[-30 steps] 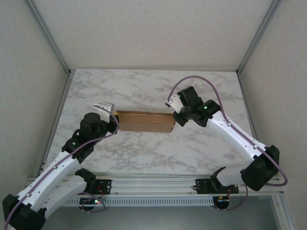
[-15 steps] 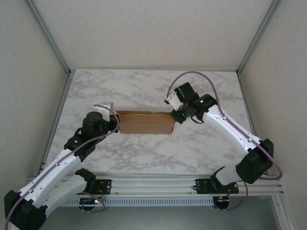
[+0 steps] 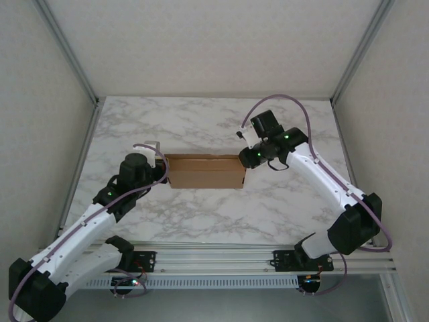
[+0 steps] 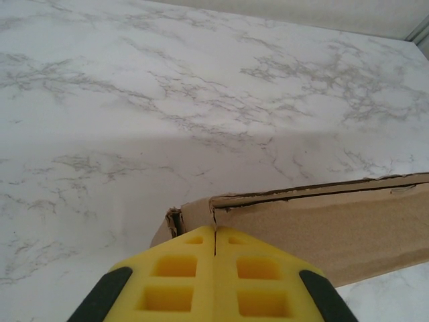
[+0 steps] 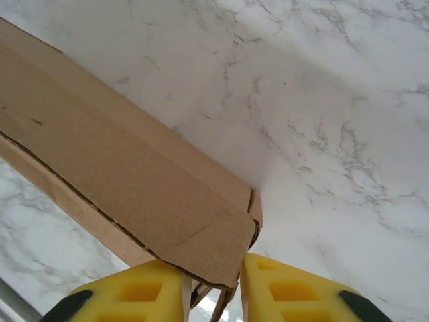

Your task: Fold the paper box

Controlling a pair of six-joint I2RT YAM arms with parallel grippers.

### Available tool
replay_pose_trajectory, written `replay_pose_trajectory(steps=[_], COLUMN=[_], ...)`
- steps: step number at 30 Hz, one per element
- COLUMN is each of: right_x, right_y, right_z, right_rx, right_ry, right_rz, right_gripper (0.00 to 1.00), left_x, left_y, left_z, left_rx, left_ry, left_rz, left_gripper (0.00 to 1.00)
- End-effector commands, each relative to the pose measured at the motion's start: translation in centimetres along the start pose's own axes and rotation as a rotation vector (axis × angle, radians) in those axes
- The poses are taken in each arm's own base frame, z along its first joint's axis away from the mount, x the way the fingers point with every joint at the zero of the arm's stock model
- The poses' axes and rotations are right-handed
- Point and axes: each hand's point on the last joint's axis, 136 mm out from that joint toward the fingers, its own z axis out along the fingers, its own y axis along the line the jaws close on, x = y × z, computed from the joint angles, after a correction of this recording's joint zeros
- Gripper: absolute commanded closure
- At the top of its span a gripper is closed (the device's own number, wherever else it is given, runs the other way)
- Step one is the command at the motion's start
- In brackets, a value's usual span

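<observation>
I will open my right gripper, shift its hold and pinch the cardboard layers together along the paper box's end edge (image 5: 249, 238), because they stand apart at the paper box's corner.
The paper box (image 3: 204, 171) lies in the middle of the marble table as a long, flat brown cardboard shape with its top flap down. My left gripper (image 3: 163, 172) is at its left end. In the left wrist view that gripper (image 4: 214, 231) is shut, its yellow tips meeting right against the box's torn left corner (image 4: 194, 215). My right gripper (image 3: 245, 161) is at the right end. In the right wrist view its jaws (image 5: 212, 272) stand a little apart, and the box's right corner (image 5: 214, 248) sits in the gap between them.
Marble tabletop (image 3: 214, 124) stretches behind and in front of the box. Grey enclosure walls with metal posts (image 3: 74, 60) close in the left, right and back. The arms' mounting rail (image 3: 214, 255) runs along the near edge.
My right gripper has gone from shut to slightly open at the box's right corner, and its wrist has swung a little right. The left arm has edged closer to the box.
</observation>
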Motion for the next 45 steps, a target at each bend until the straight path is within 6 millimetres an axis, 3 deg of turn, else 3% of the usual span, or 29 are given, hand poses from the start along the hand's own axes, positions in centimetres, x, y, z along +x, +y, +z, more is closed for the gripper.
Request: replay_pose_trajectory(steps=[1,9,19,34,45], right_x=[-1.4,-0.7,-1.3,-2.4,-0.7], right_y=[2.1,0.6,0.7,0.6,-0.6], right_z=[-0.5,-0.5,-0.1,2.2,2.0], right_rx=[-0.116,-0.062,-0.130,-0.168,-0.032], right_ry=[-0.010,0.009,0.027,0.096,0.006], right_rz=[0.081,0.125,0.252,0.510,0.435], right_gripper=[0.72,0.69,0.90,0.98,1.00], left_x=[-1.4,-1.3,-1.6,-1.0,-2.2], left_y=[-0.4,-0.1,-0.6,-0.4,0.1], left_z=[-0.3,0.1,0.3,1.0,0.0], left_rx=[0.008,-0.011,0.007,-0.004,-0.041], left_ry=[-0.021,-0.003,0.014,0.049,0.009], left_rz=[-0.029,-0.033,-0.071,-0.103,-0.082], left_gripper=[1.00,1.00,1.00,1.00,1.00])
